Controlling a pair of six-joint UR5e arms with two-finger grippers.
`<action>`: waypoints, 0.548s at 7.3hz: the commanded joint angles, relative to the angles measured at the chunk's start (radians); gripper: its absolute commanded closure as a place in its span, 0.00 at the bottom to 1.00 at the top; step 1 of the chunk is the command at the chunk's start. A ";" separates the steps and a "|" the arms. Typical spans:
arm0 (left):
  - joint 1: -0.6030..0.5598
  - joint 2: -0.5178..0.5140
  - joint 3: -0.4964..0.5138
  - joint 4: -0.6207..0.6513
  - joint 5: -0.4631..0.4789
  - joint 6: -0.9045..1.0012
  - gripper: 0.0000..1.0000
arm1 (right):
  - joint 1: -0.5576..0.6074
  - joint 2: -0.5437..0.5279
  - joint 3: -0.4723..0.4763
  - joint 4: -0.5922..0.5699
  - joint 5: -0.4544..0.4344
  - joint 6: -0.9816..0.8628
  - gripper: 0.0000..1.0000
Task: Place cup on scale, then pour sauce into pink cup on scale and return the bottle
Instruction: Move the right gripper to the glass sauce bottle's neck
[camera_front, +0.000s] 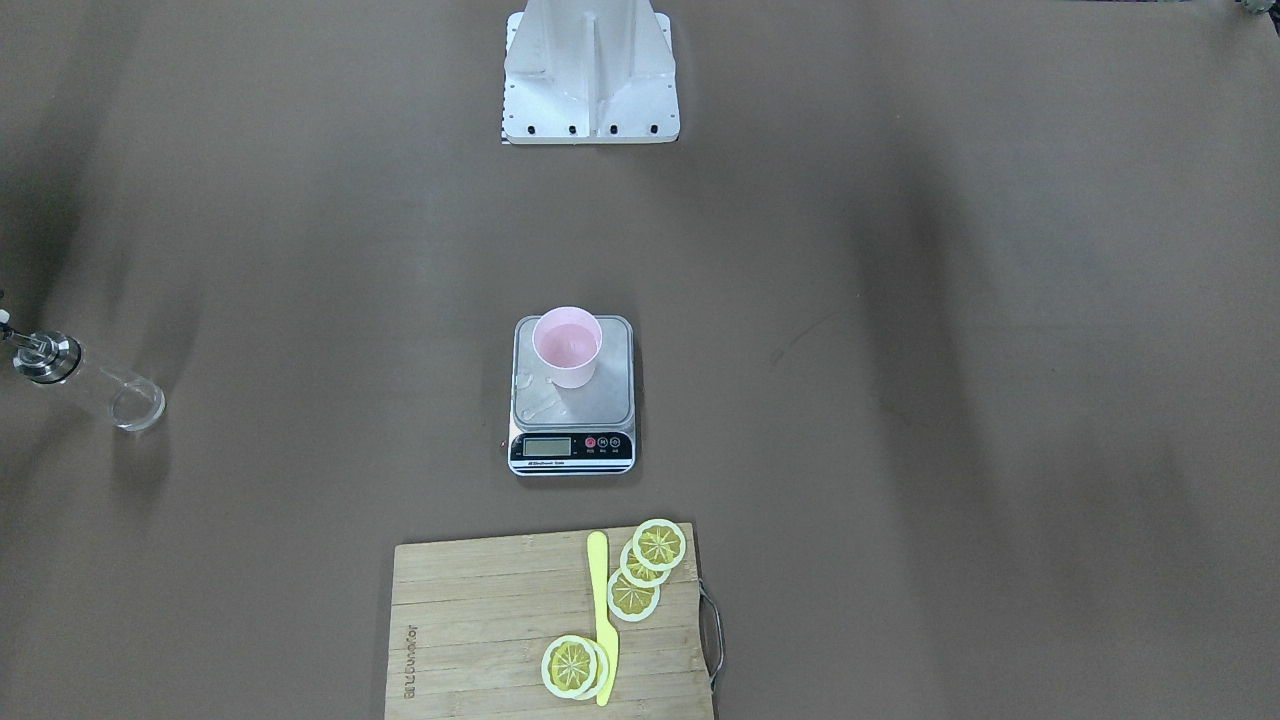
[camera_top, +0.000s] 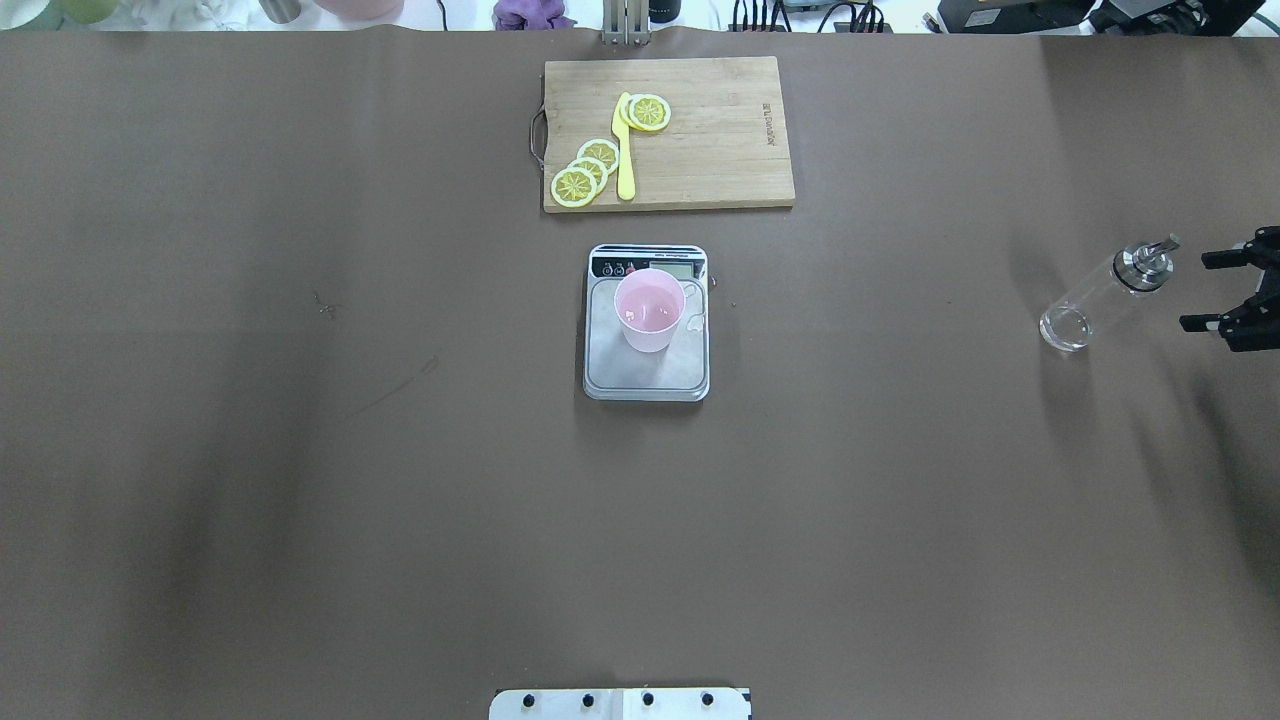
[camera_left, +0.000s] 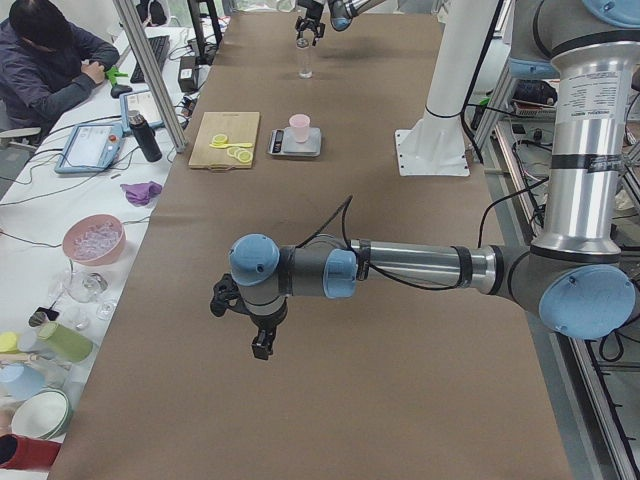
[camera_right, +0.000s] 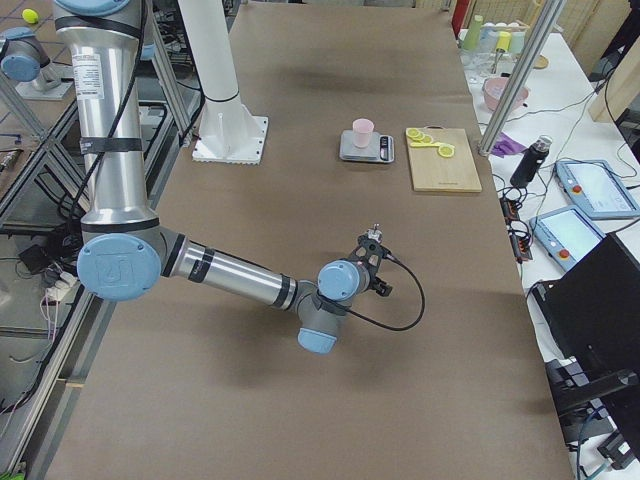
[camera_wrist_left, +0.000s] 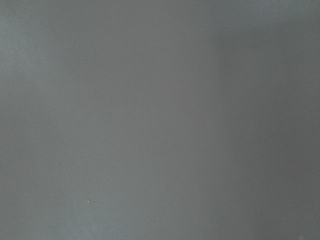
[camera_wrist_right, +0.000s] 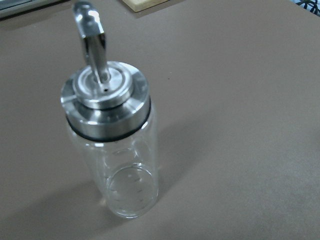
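The clear glass bottle is next for my right gripper, which should go to it and close on the bottle's upper body (camera_front: 89, 380) (camera_wrist_right: 119, 156), just below its metal pourer cap.
The pale pink cup (camera_top: 649, 310) stands upright on the silver scale (camera_top: 647, 378) at the table's middle; it also shows in the front view (camera_front: 567, 345) on the scale (camera_front: 590, 405). The clear glass bottle (camera_top: 1098, 300) with its metal pourer cap stands upright on the table at the robot's far right, and fills the right wrist view (camera_wrist_right: 112, 145). My right gripper (camera_top: 1214, 290) is open and empty, just beyond the bottle's cap and clear of it. My left gripper (camera_left: 250, 325) hovers over bare table far from the scale; I cannot tell whether it is open or shut.
A wooden cutting board (camera_top: 720, 130) with lemon slices (camera_top: 585, 170) and a yellow knife (camera_top: 625, 150) lies beyond the scale. The robot's white base (camera_front: 590, 80) stands on the near side. A person (camera_left: 50, 60) sits at a side desk.
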 joint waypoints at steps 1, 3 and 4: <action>0.000 0.000 0.001 0.000 0.000 0.000 0.02 | -0.021 0.016 -0.027 0.036 -0.002 -0.018 0.01; 0.000 0.000 0.001 0.000 0.000 0.000 0.02 | -0.043 0.033 -0.027 0.039 -0.013 -0.018 0.01; 0.000 0.000 0.001 0.001 0.000 0.000 0.02 | -0.054 0.038 -0.029 0.039 -0.014 -0.018 0.01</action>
